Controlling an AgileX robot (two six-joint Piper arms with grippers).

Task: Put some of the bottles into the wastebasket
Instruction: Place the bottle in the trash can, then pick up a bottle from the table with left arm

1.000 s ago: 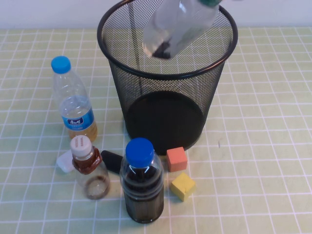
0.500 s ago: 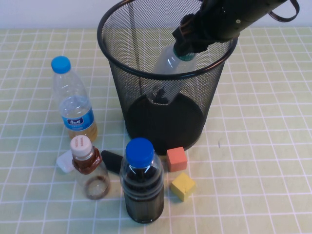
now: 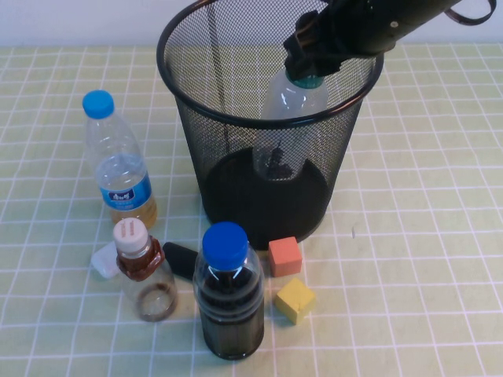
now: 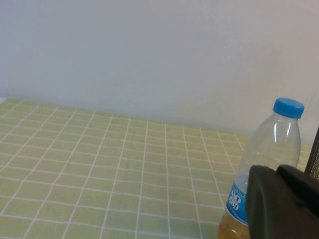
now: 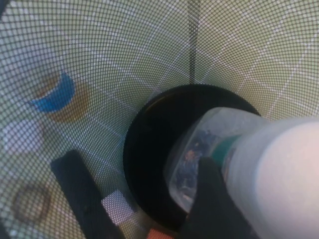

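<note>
Next, my left gripper will go to the small squat bottle's cap (image 3: 131, 237), above its brown label, and close there.
The wastebasket (image 3: 169, 71) stands at the table's middle back. My right gripper (image 3: 312, 49) reaches in over its rim and is shut on the neck of the taller clear bottle (image 3: 289, 110), which hangs base down inside the bin. In the right wrist view the bottle (image 5: 199, 149) with its white cap (image 5: 281, 174) points at the basket's black base (image 5: 149, 149), one finger (image 5: 209, 199) against it. The small squat bottle (image 3: 145, 271) stands at the front left. My left gripper (image 4: 284, 204) is parked low at the left, fingers together and empty.
A slim blue-capped bottle (image 3: 118, 165) stands left of the basket and shows in the left wrist view (image 4: 269, 149). A wide dark bottle (image 3: 229, 294), a red cube (image 3: 284, 256), a yellow cube (image 3: 295, 299), a white piece (image 3: 104, 260) and a black piece (image 3: 181, 258) crowd the front.
The taller bottle has come down from above the rim into the basket and turned more upright, with my right gripper following it in. Nothing else has moved.
</note>
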